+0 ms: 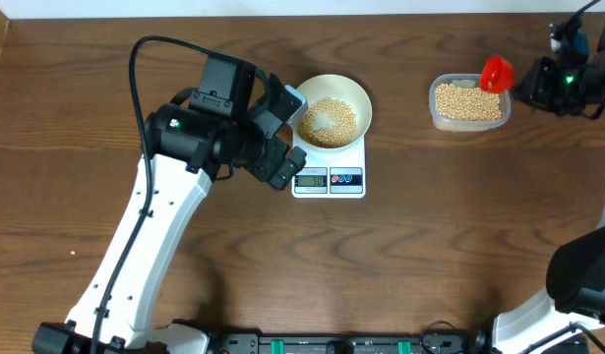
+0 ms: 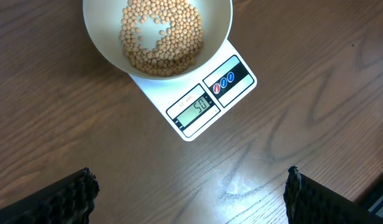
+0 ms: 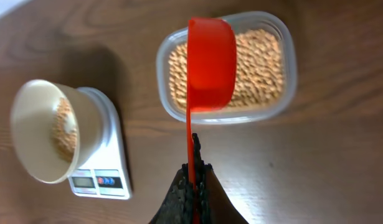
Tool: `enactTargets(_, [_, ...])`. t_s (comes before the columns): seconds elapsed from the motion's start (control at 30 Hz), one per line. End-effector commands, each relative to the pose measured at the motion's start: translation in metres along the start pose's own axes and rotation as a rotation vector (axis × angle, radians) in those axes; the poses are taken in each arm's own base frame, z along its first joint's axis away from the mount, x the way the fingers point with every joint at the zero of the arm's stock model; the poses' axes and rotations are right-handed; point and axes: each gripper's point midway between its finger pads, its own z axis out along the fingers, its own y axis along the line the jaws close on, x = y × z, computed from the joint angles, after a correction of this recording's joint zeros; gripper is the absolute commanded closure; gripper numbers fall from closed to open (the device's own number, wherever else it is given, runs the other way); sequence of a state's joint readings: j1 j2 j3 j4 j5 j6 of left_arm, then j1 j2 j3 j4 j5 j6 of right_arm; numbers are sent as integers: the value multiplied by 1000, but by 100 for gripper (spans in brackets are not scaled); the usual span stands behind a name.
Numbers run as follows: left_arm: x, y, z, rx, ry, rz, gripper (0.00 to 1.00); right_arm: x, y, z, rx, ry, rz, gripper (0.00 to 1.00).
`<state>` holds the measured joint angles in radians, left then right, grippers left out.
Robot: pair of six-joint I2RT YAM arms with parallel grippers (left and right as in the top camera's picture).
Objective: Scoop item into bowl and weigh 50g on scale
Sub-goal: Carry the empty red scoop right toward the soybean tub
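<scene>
My right gripper is going to put the red scoop down on the beans point(image 1: 483, 108) point(image 3: 248, 84) near the clear tub's front rim.
The white bowl point(image 1: 356, 96) holds tan beans point(image 1: 329, 121) and stands on the white scale point(image 1: 329, 180). In the left wrist view the bowl point(image 2: 104, 46) sits on the scale point(image 2: 197, 106), whose display reads 50. My left gripper point(image 2: 190, 193) is open and empty over the bare table beside the scale; it shows in the overhead view point(image 1: 282, 133) just left of the bowl. My right gripper point(image 3: 192, 171) is shut on the handle of a red scoop point(image 3: 211, 62), held over the clear tub of beans point(image 3: 266, 59). The scoop point(image 1: 496, 73) hangs over the tub's right end.
The clear plastic tub point(image 1: 468, 102) of beans stands at the back right. The right arm's body point(image 1: 568, 79) is beside it. The left arm point(image 1: 174, 187) stretches across the left half of the wooden table. The bowl and scale also show in the right wrist view point(image 3: 54, 130).
</scene>
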<state>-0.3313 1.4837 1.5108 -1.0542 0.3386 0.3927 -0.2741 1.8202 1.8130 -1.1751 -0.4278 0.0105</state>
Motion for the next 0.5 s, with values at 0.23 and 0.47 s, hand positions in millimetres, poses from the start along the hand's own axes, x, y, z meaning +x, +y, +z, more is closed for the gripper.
enactTargets(0.23, [-4,-1,-2,7,-9,1,2,6,-1,-1,171,30,-188,99])
enactTargets(0.47, [-4,-1,-2,7,-9,1,2,8,3,3,253,53,-286,99])
